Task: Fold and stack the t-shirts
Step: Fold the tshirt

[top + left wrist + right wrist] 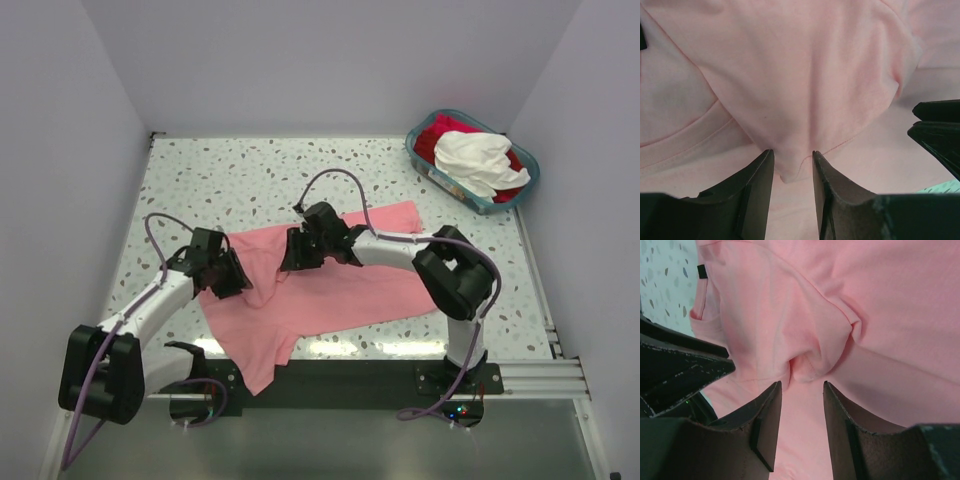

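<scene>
I can see a puckered heap in the pink t-shirt's flap near my right gripper, so I will use that gripper to pinch the flap's lower edge [809,378] and pull it straight before folding.
A salmon-pink t-shirt [345,290] lies spread and partly folded on the speckled table, one end hanging over the near edge. My left gripper [232,272] sits on its left part. In the left wrist view the jaws [792,152] stand slightly apart with a folded corner of pink cloth [790,170] lying loose between the tips. My right gripper [297,250] sits on the shirt's middle. Its jaws [802,385] are apart, with a puckered bunch of cloth [815,365] just beyond the tips. The dark neck tag [701,271] shows at upper left.
A teal-blue basket [470,200] at the back right holds a white tee [475,160] on a red one [435,135]. The two grippers are close together. Walls close in the table on three sides. A black rail [350,375] runs along the near edge.
</scene>
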`<state>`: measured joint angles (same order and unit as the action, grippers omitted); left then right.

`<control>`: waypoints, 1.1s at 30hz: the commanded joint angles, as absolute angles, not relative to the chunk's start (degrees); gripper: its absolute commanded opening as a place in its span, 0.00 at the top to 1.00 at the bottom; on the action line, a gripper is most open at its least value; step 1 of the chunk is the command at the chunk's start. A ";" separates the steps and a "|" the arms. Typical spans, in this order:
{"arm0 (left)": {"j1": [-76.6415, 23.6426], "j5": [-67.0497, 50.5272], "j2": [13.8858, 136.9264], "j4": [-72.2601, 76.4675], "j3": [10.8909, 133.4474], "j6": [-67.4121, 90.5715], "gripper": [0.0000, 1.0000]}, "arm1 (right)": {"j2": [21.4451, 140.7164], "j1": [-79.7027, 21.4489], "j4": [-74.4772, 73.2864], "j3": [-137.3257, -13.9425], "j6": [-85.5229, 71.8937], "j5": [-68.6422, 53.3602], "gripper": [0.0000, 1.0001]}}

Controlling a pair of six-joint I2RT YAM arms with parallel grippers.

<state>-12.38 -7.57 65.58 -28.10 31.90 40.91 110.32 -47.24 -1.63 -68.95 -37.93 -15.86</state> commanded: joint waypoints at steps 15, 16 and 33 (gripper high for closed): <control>-12.74 -12.57 67.32 -24.35 29.53 38.85 0.56 | 115.31 -48.78 5.01 -67.94 -50.54 -13.54 0.63; -12.74 -12.92 67.41 -24.43 29.53 38.67 0.56 | 115.31 -48.78 5.01 -67.85 -50.71 -13.54 0.65; -13.01 -13.28 67.68 -24.78 29.53 37.97 0.84 | 114.26 -48.78 1.42 -68.11 -48.34 -11.78 1.00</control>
<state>-12.62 -12.67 67.57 -26.11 29.34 39.35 115.13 -48.47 2.07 -67.99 -49.67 -13.93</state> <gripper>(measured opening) 0.185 0.011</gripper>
